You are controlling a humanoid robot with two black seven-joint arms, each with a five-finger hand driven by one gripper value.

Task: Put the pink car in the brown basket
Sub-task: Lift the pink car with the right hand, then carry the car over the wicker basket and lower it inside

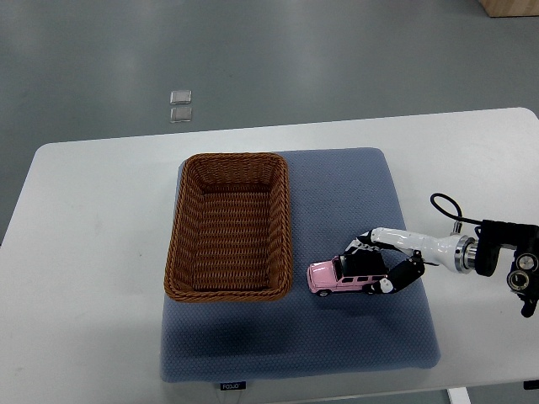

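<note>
I should set the pink car on the middle of the brown basket's bottom [221, 227] with my right gripper.
A pink toy car [333, 278] rests on the blue mat [337, 194], just right of the brown wicker basket's [229, 227] near right corner. My right hand [379, 268] reaches in from the right edge, its white and black fingers [396, 278] curled around the car's rear half and roof. The car's wheels seem to touch the mat. Nothing lies inside the basket. The left arm does not show.
The mat lies on a white table [76, 252] whose far edge borders grey floor. Two small clear squares [180, 106] sit on the floor beyond the table. A black cable [446, 210] loops above my right wrist.
</note>
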